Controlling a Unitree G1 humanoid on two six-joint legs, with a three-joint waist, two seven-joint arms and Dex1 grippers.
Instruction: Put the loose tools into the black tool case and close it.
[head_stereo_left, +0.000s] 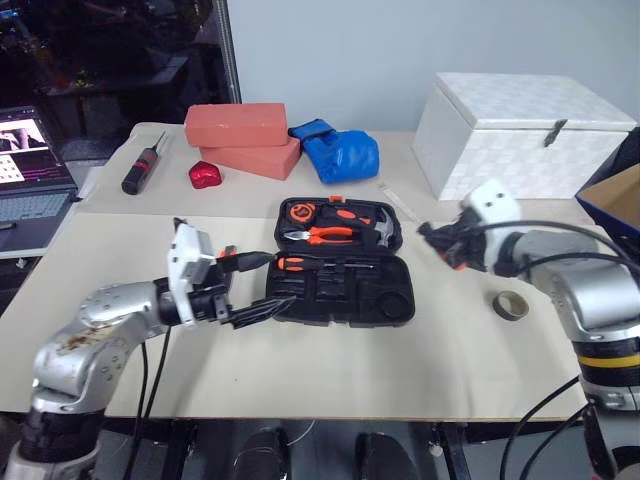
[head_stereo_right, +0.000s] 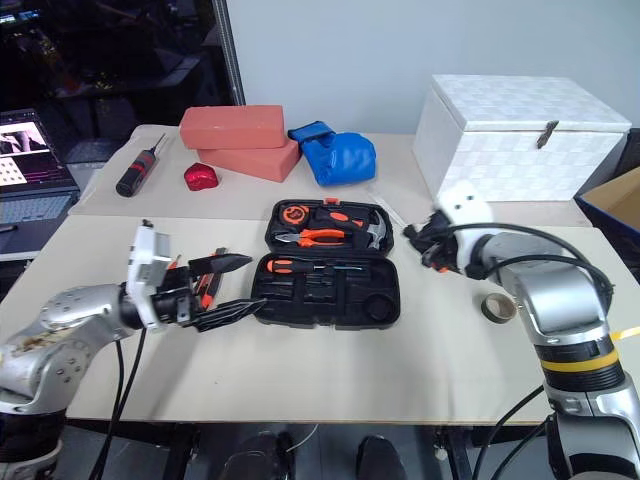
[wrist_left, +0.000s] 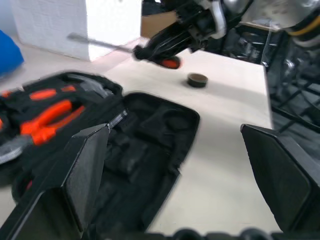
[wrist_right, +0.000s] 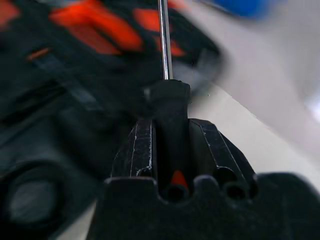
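Observation:
Next, my right gripper lets go of the black-and-orange screwdriver in the case's near half (head_stereo_left: 350, 276) (wrist_right: 46, 102), next to the orange-handled screwdriver's steel shaft.
The black tool case (head_stereo_left: 395, 300) lies open in the middle of the table. Orange-handled pliers (head_stereo_left: 325, 235) and a hammer sit in its far half. An orange-handled screwdriver (head_stereo_left: 300, 263) lies in its near half. My right gripper (head_stereo_left: 442, 245) hovers just right of the case, shut on a black-and-orange screwdriver (wrist_right: 169, 100) whose steel shaft (wrist_right: 164, 40) points over the case. The same screwdriver (wrist_left: 160, 47) is seen in the left wrist view, held above the table. My left gripper (head_stereo_left: 252, 290) is open and holds nothing, level at the case's left edge, fingers pointing toward it.
A tape ring (head_stereo_left: 512, 305) lies right of the case, near my right arm. At the back stand a white quilted box (head_stereo_left: 520, 135), two red bricks (head_stereo_left: 240, 125), a blue bag (head_stereo_left: 340, 152) and a dark screwdriver (head_stereo_left: 142, 170). A laptop (head_stereo_left: 30, 170) sits far left.

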